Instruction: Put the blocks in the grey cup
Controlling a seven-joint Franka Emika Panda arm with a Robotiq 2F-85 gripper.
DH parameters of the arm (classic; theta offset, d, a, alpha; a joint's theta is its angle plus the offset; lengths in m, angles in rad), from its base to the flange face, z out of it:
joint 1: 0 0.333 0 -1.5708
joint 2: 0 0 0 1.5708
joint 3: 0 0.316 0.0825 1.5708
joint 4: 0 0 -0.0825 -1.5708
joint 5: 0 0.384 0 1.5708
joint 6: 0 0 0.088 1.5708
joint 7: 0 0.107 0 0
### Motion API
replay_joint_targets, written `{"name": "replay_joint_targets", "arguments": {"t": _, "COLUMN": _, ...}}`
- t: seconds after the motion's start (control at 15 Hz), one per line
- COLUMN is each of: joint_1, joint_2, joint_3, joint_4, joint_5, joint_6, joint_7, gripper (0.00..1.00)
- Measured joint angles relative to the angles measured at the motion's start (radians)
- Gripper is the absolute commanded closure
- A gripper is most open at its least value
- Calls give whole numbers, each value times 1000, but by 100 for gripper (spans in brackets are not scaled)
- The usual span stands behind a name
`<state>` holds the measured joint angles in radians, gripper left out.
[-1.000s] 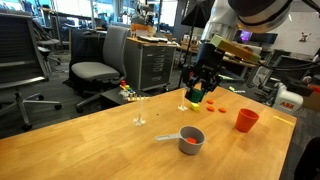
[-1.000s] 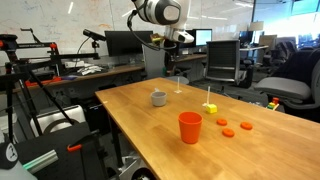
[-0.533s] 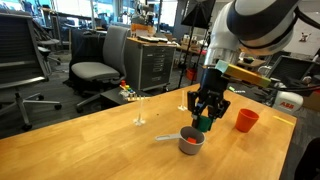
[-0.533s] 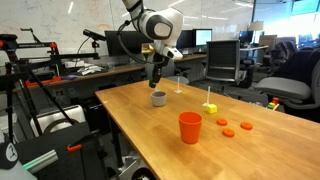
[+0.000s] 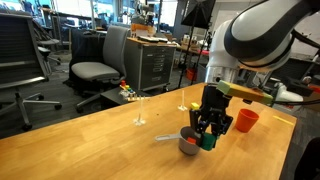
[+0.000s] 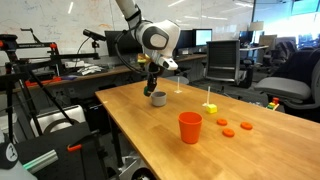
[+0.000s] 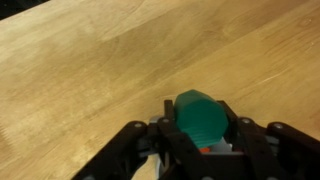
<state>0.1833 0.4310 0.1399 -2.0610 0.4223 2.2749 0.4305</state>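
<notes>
Next, I release the green block from my gripper into the grey cup (image 5: 197,137).
My gripper (image 5: 208,136) is shut on a green block (image 5: 209,141) and holds it right over the low grey cup (image 5: 187,146), whose thin handle points away to the left. In the wrist view the green block (image 7: 200,115) sits between the black fingers (image 7: 200,135), with a bit of red-orange block (image 7: 203,148) showing below it inside the cup. In an exterior view the gripper (image 6: 155,89) hangs just above the grey cup (image 6: 158,98). A yellow block (image 6: 211,107) and three orange pieces (image 6: 230,131) lie on the table further off.
A taller orange-red cup (image 5: 246,120) stands on the wooden table (image 5: 90,140) close to the arm; it also shows in an exterior view (image 6: 190,127). A thin white upright stick stands behind the grey cup. Office chairs and desks surround the table.
My gripper has carried the green block from the far part of the table to the grey cup and lowered it to just above the rim.
</notes>
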Motion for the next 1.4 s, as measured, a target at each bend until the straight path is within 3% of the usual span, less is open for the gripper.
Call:
{"name": "replay_joint_targets", "arguments": {"t": 0.93, "joint_1": 0, "joint_2": 16, "joint_3": -12, "joint_4": 44, "joint_5": -26, "joint_6": 11, "joint_7": -11, "gripper": 80}}
{"name": "replay_joint_targets", "arguments": {"t": 1.0, "joint_1": 0, "joint_2": 18, "joint_3": -16, "joint_4": 50, "joint_5": -35, "joint_6": 12, "joint_7": -11, "gripper": 30}}
{"name": "replay_joint_targets", "arguments": {"t": 1.13, "joint_1": 0, "joint_2": 29, "joint_3": -22, "joint_4": 67, "joint_5": -58, "joint_6": 15, "joint_7": -8, "gripper": 24}}
{"name": "replay_joint_targets", "arguments": {"t": 1.33, "joint_1": 1, "joint_2": 55, "joint_3": -25, "joint_4": 94, "joint_5": -97, "joint_6": 25, "joint_7": 3, "gripper": 0}}
{"name": "replay_joint_targets", "arguments": {"t": 1.4, "joint_1": 3, "joint_2": 64, "joint_3": -25, "joint_4": 103, "joint_5": -109, "joint_6": 27, "joint_7": 8, "gripper": 0}}
